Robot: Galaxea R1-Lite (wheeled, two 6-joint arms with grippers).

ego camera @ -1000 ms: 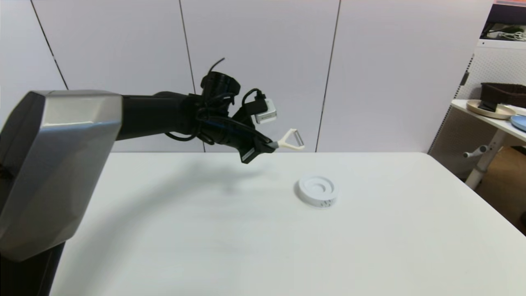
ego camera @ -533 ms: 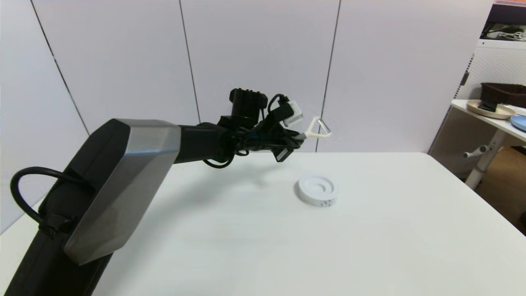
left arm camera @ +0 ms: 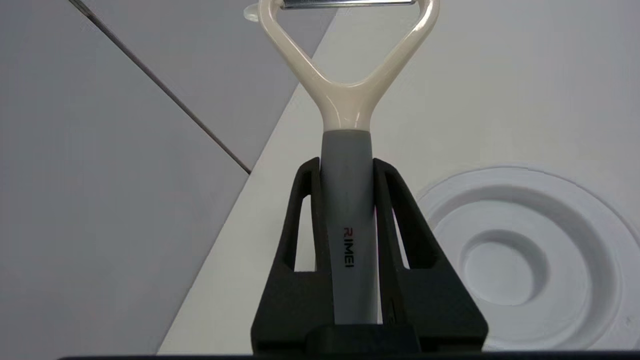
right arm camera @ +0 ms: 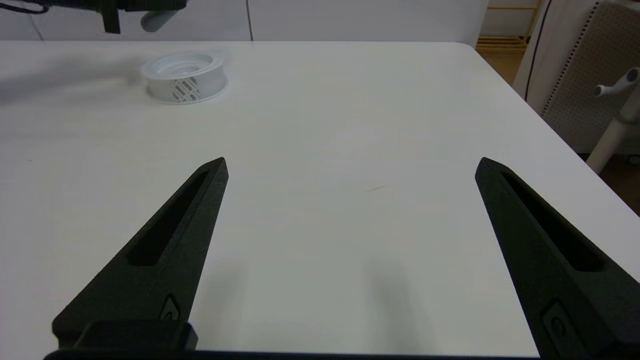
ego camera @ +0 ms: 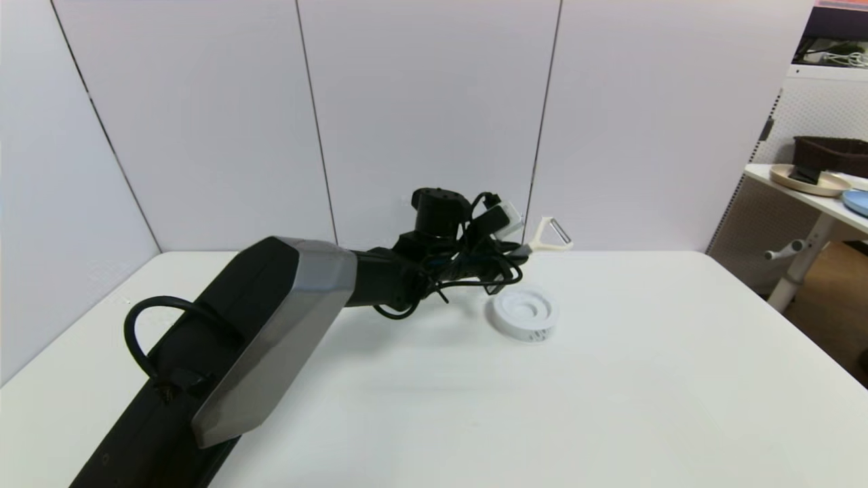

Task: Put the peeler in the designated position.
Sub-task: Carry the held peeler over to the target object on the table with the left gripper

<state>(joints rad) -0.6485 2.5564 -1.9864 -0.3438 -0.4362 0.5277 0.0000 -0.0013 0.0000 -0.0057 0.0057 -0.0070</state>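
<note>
Next, my left gripper releases the peeler on the table (ego camera: 512, 282) (left arm camera: 373, 243) between the white round disc and the grey wall panels.
The peeler (ego camera: 550, 236) (left arm camera: 347, 165) has a grey handle, a cream forked head and a metal blade. My left gripper (ego camera: 521, 253) (left arm camera: 342, 164) is shut on its handle and holds it in the air, head pointing right and slightly up, along the back wall. It hangs just behind and above the white round disc (ego camera: 523, 313) (left arm camera: 515, 255) (right arm camera: 184, 76), which lies on the table (ego camera: 644, 379). In the right wrist view my right gripper (right arm camera: 351, 162) is open and empty, low over the table's near right part; it does not show in the head view.
Grey wall panels (ego camera: 420, 102) stand right behind the table's far edge. A side table (ego camera: 810, 196) with a tan tray and a blue plate stands off to the right, past the table's right edge.
My left arm has swung right and down with the peeler, from left of the disc to just behind it. The peeler's head has turned. The disc has not moved.
</note>
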